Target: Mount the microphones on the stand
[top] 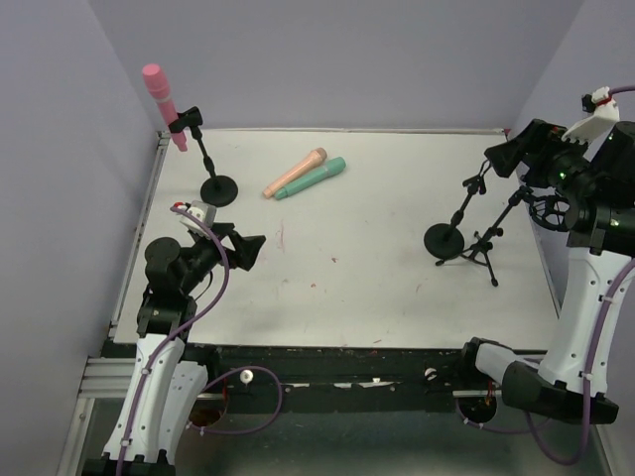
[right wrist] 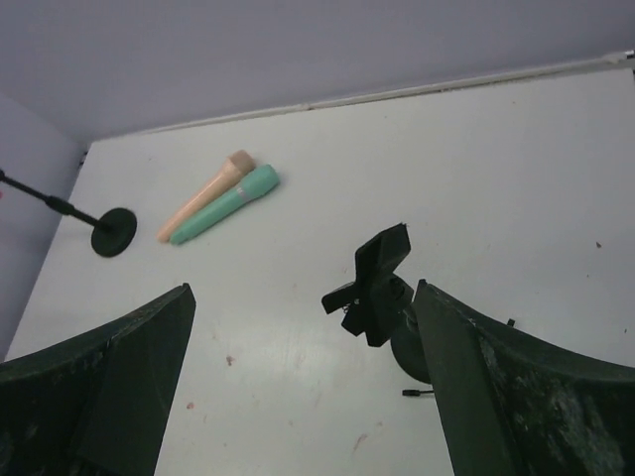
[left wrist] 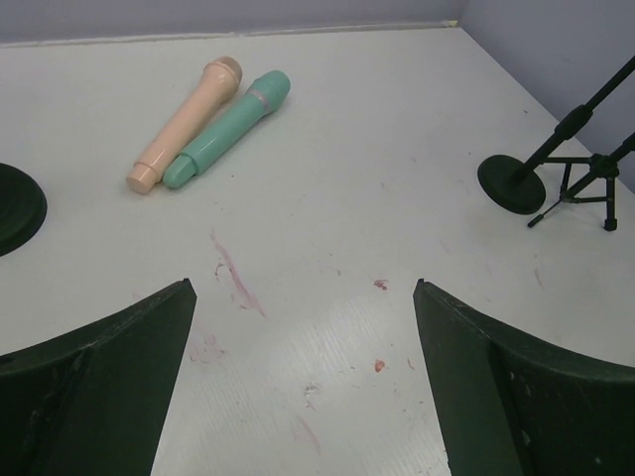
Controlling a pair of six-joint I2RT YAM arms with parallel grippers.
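Observation:
The round-base stand has the clip [top: 476,182] [right wrist: 377,286] at its top. My right gripper will go there next and close on it.
The pink microphone [top: 162,101] is clipped upright in the black stand [top: 218,189] at the back left. The peach microphone [top: 296,172] and the mint microphone [top: 311,178] lie side by side on the table at the back centre, also in the left wrist view [left wrist: 186,124] [left wrist: 227,129]. My left gripper [top: 243,248] [left wrist: 303,288] is open and empty, well above the table, some way in front of them. My right gripper [top: 501,159] [right wrist: 303,293] is open and empty above the right stands. An empty stand clip [right wrist: 375,283] sits below it, close to its right finger.
A round-base stand [top: 444,239] and a tripod stand [top: 483,253] stand together at the right, both without a microphone. Walls close the table at the back and both sides. Faint pink marks streak the white tabletop [left wrist: 327,198].

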